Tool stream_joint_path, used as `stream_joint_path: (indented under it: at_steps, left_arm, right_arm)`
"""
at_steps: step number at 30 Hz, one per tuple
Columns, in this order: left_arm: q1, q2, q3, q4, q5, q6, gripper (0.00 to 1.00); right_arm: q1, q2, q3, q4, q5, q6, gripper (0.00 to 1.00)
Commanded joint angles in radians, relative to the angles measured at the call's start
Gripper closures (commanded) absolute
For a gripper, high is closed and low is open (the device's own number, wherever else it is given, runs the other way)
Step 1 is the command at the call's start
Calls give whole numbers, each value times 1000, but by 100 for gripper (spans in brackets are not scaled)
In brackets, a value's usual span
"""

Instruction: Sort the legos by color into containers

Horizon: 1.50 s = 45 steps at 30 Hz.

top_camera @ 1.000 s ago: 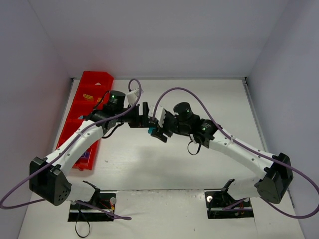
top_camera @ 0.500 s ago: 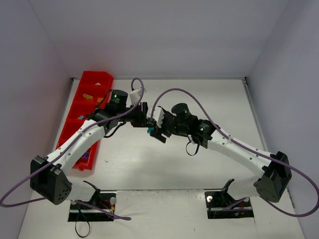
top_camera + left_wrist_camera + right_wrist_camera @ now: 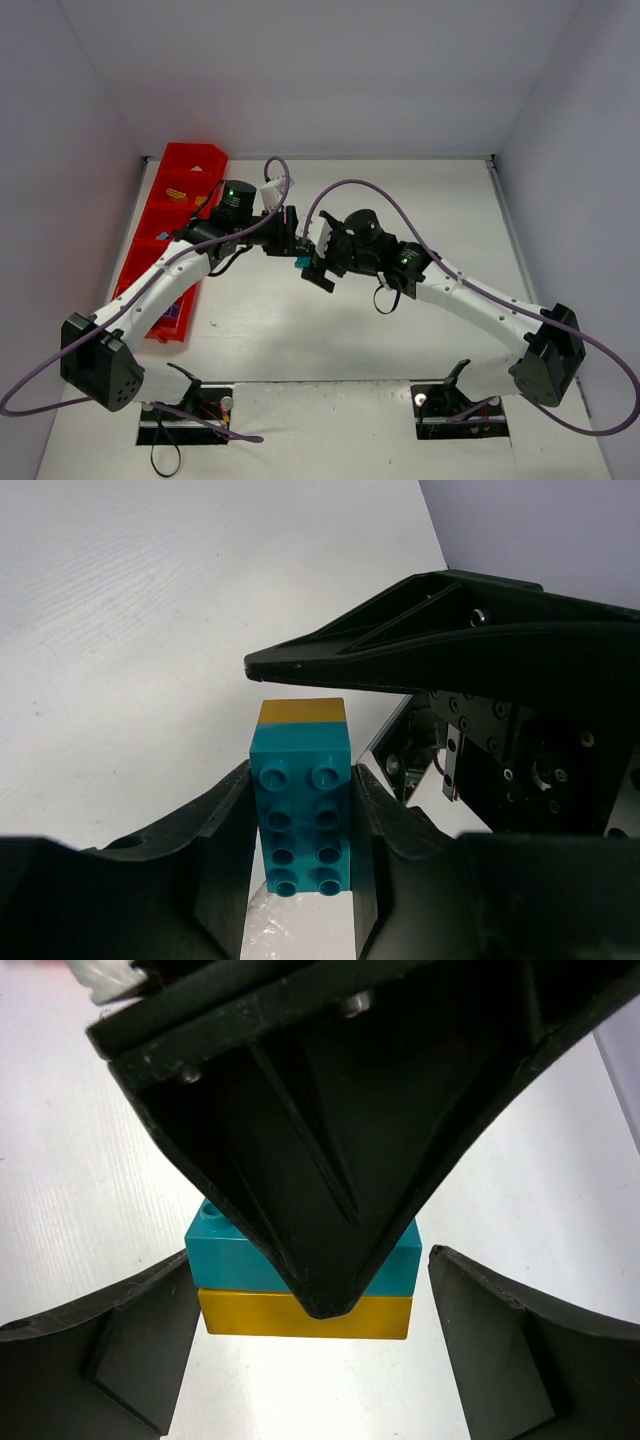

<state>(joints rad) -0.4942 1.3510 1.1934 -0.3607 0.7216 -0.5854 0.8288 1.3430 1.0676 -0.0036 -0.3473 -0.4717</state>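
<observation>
I can see my left gripper's fingers overlap the yellow lego too, so I need to hand the stuck pair to my right gripper, then grip again only the teal lego (image 3: pixel 301 800).
A teal lego (image 3: pixel 300 810) with a yellow lego (image 3: pixel 301 711) stuck to its far end sits between the fingers of my left gripper (image 3: pixel 300 780), which is shut on it. In the right wrist view the teal lego (image 3: pixel 225 1260) lies above the yellow one (image 3: pixel 300 1316), and my right gripper (image 3: pixel 312 1280) stands open with a gap only on the right side of the pair. From the top view both grippers meet at mid-table round the teal lego (image 3: pixel 301 262). The red container tray (image 3: pixel 205 152) lies at the far left.
The tray holds small yellow pieces (image 3: pixel 178 194) near its far end and a purple brick (image 3: pixel 168 313) at its near end, partly under the left arm. A finger of the right gripper (image 3: pixel 450 630) hangs just above the brick pair.
My left gripper has shut on the teal lego. My right gripper has opened and let go of the pair. Both arms have barely shifted.
</observation>
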Motion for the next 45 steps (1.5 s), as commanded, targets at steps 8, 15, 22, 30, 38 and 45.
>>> stream_joint_path:
  at_steps: [8, 15, 22, 30, 38, 45]
  left_arm:
    - [8, -47, 38, 74, 65, 18, 88]
    - [14, -56, 31, 59, 44, 19, 67]
    - [29, -64, 35, 42, 35, 24, 48]
    - [28, -47, 28, 60, 39, 18, 48]
    - [26, -20, 21, 68, 35, 32, 48]
    - [26, -4, 18, 71, 35, 42, 50]
  right_arm:
    - [-17, -21, -6, 67, -21, 2, 46]
    - [-33, -33, -15, 68, -16, -2, 82]
    - [-48, -47, -28, 68, -15, 1, 84]
    - [-48, -41, -24, 68, -28, 5, 84]
    - [-48, -41, -18, 70, -48, 10, 84]
    - [-48, -41, -15, 70, -51, 12, 85]
